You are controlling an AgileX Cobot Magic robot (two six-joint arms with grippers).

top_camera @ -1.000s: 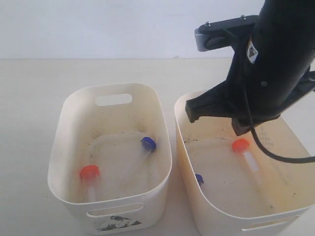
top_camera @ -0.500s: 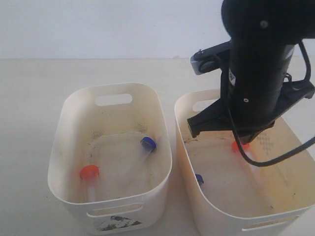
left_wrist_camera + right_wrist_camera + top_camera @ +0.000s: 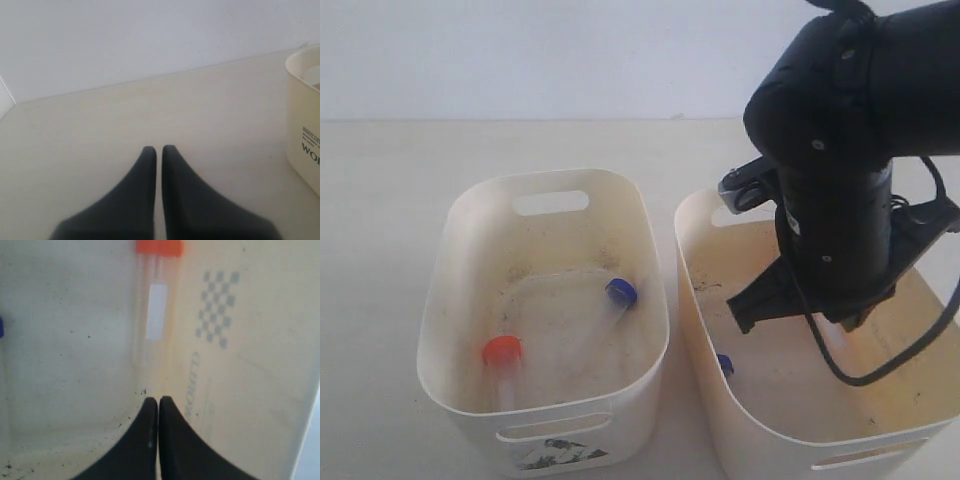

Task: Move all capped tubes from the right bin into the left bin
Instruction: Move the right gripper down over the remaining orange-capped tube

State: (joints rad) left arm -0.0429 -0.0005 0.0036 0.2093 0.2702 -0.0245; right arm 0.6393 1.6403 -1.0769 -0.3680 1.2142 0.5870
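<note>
The robot's right gripper is closed and empty short of the bottom end of the orange-capped tube, so it should open and grip the tube at its white label (image 3: 156, 314).
The right bin (image 3: 692, 262) holds an orange-capped tube (image 3: 155, 305) lying along the foot of the wall with the dotted diamond (image 3: 216, 307). A blue cap (image 3: 724, 364) shows by that bin's near left wall. My right gripper (image 3: 158, 401) is shut and empty, still high, near this bin's mouth, its tips pointing down into it. In the exterior view the right arm (image 3: 835, 200) hides the tube's orange cap. The left bin (image 3: 552, 180) holds an orange-capped tube (image 3: 502, 352) and a blue-capped tube (image 3: 620, 292). My left gripper (image 3: 159, 149) is shut over bare table.
The two bins stand side by side with a narrow gap between them. In the left wrist view a corner of a labelled cream bin (image 3: 305, 125) shows at the edge. A black cable (image 3: 880, 370) loops off the right arm over the right bin.
The right arm has swung upright and dropped down towards the right bin, covering the tube's orange cap in the exterior view. The tubes have not moved.
</note>
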